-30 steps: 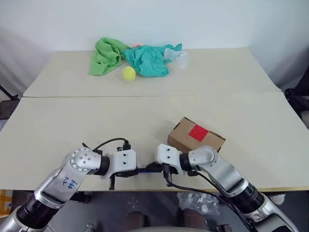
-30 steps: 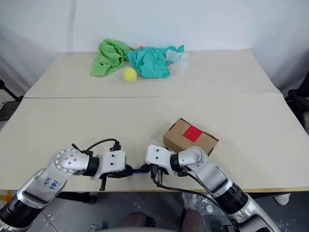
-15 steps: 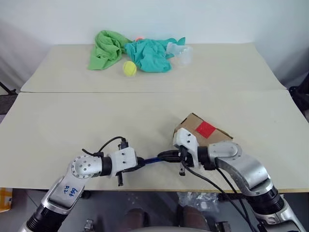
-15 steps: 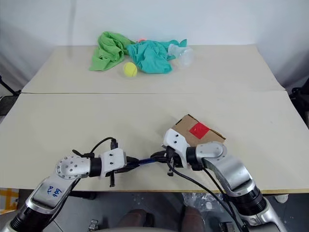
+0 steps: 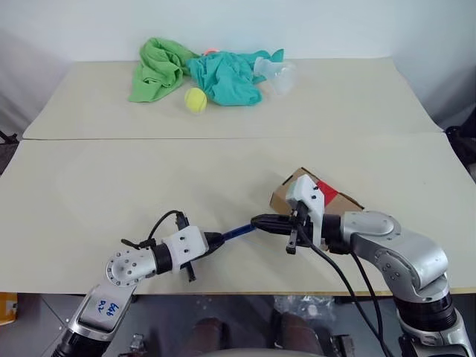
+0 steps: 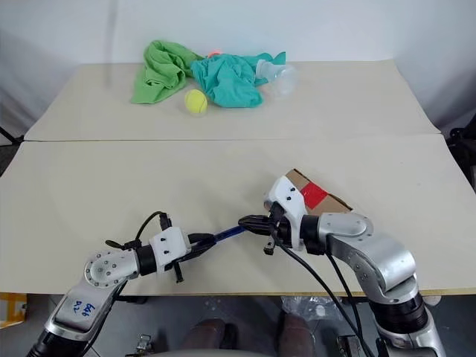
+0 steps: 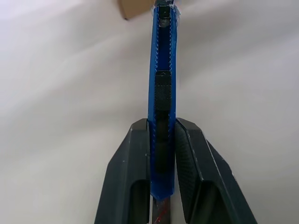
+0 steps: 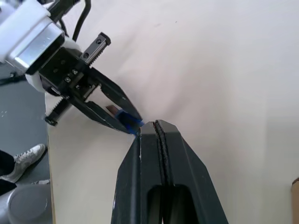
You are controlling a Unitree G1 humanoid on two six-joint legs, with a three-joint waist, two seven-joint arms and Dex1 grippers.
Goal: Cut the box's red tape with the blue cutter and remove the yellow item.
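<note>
The robot's left gripper clamps the blue cutter at its blade end, so the shut right gripper should open and take the cutter's black far end (image 7: 164,11) before cutting.
The blue cutter (image 5: 238,230) hangs just above the table's front part, slanting up toward the right. My left gripper (image 5: 221,238) is shut on its near end, and the left wrist view shows the cutter (image 7: 162,56) clamped between both fingers (image 7: 140,140). My right gripper (image 5: 257,221) is shut, its tips meeting the cutter's far end; I cannot tell whether they pinch it. Right behind the right hand sits the box (image 5: 284,196) with the red tape (image 5: 328,192) on top, both partly covered by the wrist.
At the table's far side lie a green cloth (image 5: 152,68), a teal cloth (image 5: 227,80), a tennis ball (image 5: 195,99) and a clear plastic cup (image 5: 279,74). The table's front edge (image 5: 245,292) runs just below both grippers.
My right gripper has risen and moved right, rolling its wrist, and stands in front of the box. The left gripper has turned toward it, so the cutter now slants upward.
</note>
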